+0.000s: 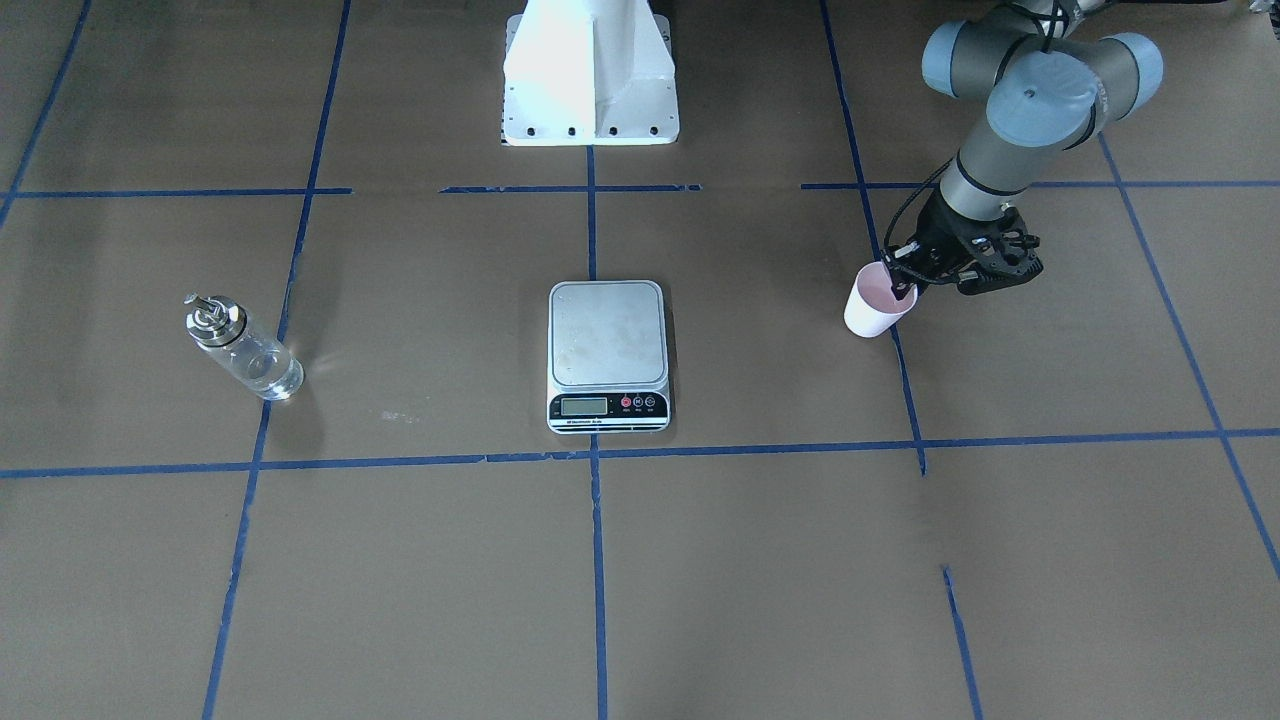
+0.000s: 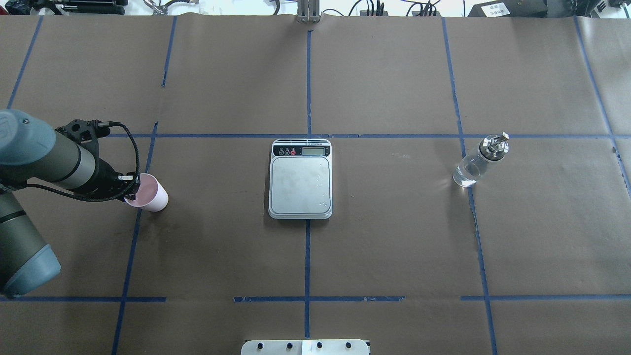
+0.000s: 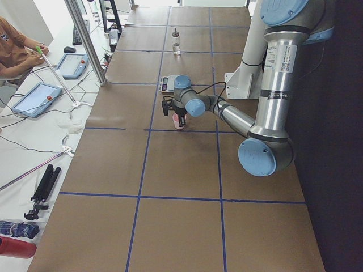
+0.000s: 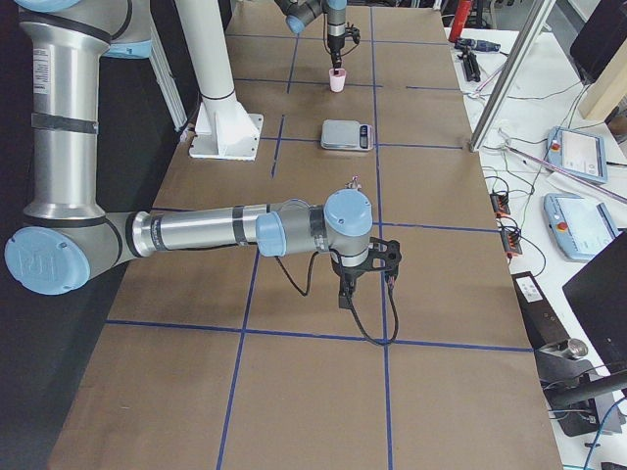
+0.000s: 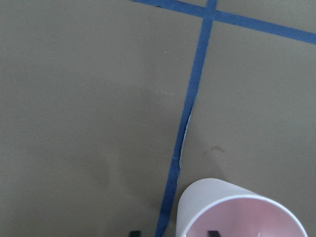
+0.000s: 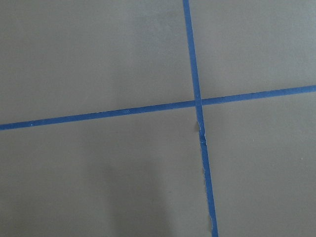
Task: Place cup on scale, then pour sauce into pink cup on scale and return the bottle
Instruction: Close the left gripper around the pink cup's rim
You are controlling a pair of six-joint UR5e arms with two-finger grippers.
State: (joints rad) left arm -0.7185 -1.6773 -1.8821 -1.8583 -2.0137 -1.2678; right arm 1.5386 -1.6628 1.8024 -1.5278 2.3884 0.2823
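Next, the left gripper sets the pink cup down near the middle of the scale's bare platform [image 1: 602, 343].
The pink cup [image 1: 878, 303] stands on the brown table at my left, well apart from the scale [image 1: 607, 345]; it also shows in the overhead view [image 2: 150, 195] and the left wrist view [image 5: 237, 212]. My left gripper [image 1: 903, 283] is at the cup's rim, one fingertip [image 5: 212, 233] inside and the other outside, jaws apart. The scale's [image 2: 300, 180] platform is bare. The glass bottle [image 1: 243, 348] with clear sauce stands upright at my right [image 2: 477, 162]. My right gripper [image 4: 345, 296] hangs above bare table near the bottle; I cannot tell whether it is open.
Blue tape lines [image 2: 308, 246] divide the brown paper into squares. The robot's white base [image 1: 590, 75] stands behind the scale. Operator tablets and cables [image 3: 37, 96] lie beyond the table's far edge.
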